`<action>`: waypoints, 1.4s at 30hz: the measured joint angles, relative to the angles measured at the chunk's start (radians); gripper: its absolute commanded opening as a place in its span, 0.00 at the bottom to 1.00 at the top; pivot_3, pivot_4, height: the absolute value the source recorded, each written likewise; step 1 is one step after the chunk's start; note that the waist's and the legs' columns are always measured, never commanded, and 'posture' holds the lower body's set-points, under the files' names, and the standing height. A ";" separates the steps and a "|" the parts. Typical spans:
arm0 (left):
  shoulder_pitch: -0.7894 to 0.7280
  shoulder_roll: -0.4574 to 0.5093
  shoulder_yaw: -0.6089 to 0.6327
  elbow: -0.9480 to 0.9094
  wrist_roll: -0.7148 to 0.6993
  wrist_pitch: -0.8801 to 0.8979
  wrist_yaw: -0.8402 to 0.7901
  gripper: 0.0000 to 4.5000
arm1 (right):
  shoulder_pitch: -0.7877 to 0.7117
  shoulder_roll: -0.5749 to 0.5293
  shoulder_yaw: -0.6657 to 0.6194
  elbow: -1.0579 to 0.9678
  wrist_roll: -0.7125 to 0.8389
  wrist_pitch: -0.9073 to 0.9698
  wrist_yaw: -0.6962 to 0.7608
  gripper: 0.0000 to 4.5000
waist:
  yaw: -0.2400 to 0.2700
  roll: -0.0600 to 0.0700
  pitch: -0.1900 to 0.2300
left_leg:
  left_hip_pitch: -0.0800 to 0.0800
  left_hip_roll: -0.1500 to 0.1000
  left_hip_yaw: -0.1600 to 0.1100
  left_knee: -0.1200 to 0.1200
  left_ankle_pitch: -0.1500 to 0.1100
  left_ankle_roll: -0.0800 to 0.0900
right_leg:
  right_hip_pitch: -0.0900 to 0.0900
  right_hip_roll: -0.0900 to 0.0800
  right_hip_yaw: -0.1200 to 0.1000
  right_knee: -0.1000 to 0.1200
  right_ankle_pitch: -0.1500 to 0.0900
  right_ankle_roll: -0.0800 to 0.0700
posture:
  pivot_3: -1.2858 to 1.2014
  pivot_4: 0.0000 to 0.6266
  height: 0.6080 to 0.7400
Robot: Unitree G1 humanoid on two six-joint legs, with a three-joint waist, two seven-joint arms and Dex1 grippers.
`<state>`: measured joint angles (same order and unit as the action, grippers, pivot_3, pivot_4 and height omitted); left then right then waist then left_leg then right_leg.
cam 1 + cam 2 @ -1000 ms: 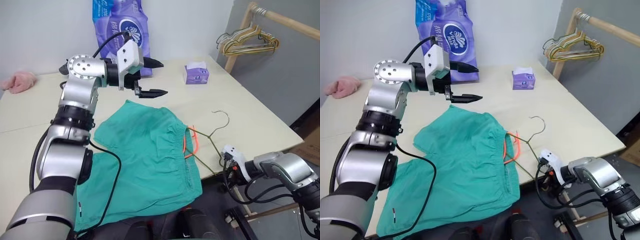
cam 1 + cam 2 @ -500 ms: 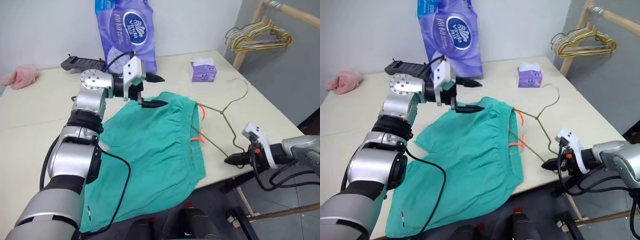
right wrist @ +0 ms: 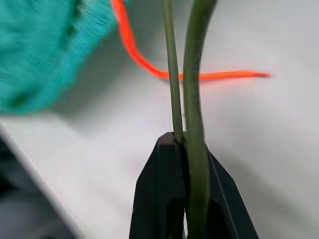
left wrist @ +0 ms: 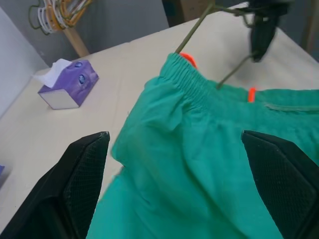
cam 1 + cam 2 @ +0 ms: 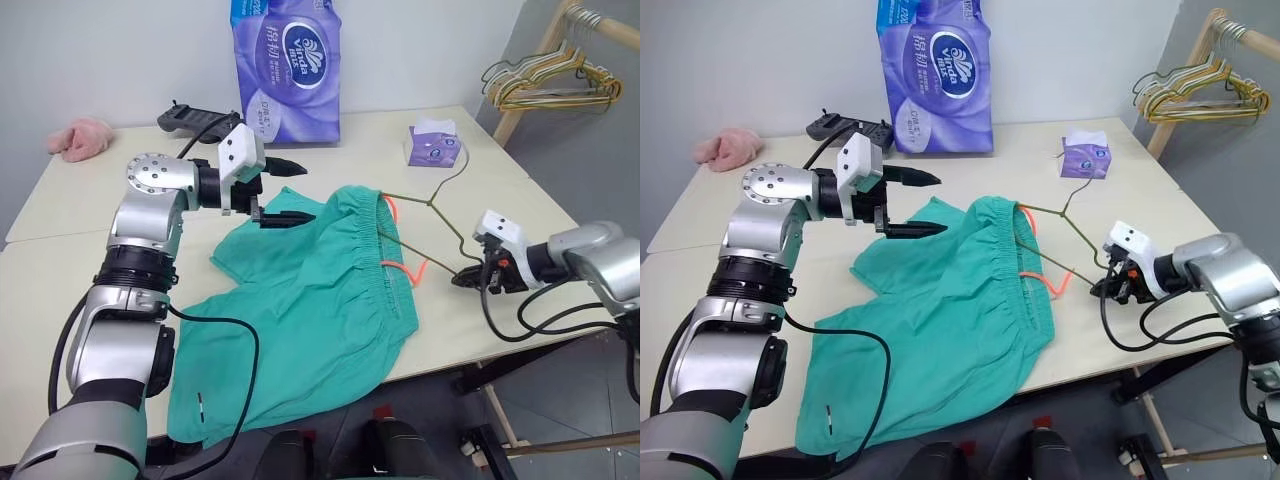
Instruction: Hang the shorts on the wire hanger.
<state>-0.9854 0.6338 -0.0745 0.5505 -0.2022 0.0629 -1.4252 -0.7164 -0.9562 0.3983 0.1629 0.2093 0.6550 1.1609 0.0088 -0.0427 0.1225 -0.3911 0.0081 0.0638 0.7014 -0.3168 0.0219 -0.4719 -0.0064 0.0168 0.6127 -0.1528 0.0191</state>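
My right gripper is going to release the wire hanger across the far end of the teal-green shorts' waistband (image 5: 355,207), letting it go there.
The teal-green shorts (image 5: 320,285) lie spread on the table, waistband to the right, with the orange drawstring (image 5: 412,270) trailing out of it. The wire hanger (image 5: 447,230) lies beside the waistband, its hook toward the tissue box and one side reaching under the waistband edge. My right gripper (image 5: 462,281) is shut on the hanger's outer corner; the right wrist view shows the wire (image 3: 193,99) clamped between the black fingers (image 3: 159,199). Above the far leg of the shorts my left gripper (image 5: 305,192) hovers, open and holding nothing, its pads (image 4: 79,179) wide apart over the fabric (image 4: 199,149).
A big purple tissue pack (image 5: 285,60) and a black controller (image 5: 195,120) stand at the back. A small purple tissue box (image 5: 433,145) sits near the hanger's hook. A pink fluffy cloth (image 5: 80,138) lies far left. Bunched hangers (image 5: 550,85) hang on a wooden rack at right.
The camera has shifted. My right gripper has risen from the table's edge and moved forward over the table with the hanger. The left gripper has sunk slightly toward the shorts.
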 measured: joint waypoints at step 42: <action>-0.190 -0.106 -0.221 0.434 0.373 -0.398 0.037 0.00 | -0.169 0.139 0.002 -0.222 -0.270 -0.037 -0.011 0.00 | 0.002 0.009 -0.008 | -0.001 0.000 0.003 0.007 0.001 -0.001 | -0.001 0.001 0.000 0.015 0.001 -0.001 | 0.52 0.06 1.00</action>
<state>-1.1757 0.5273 -0.2956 0.9840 0.1711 -0.3353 -1.3881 -0.8854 -0.8174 0.4002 -0.0594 -0.0610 0.6177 1.1503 0.0105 -0.0339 0.1147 -0.3920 0.0082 0.0665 0.7083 -0.3163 0.0206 -0.4734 -0.0053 0.0164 0.6272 -0.1520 0.0177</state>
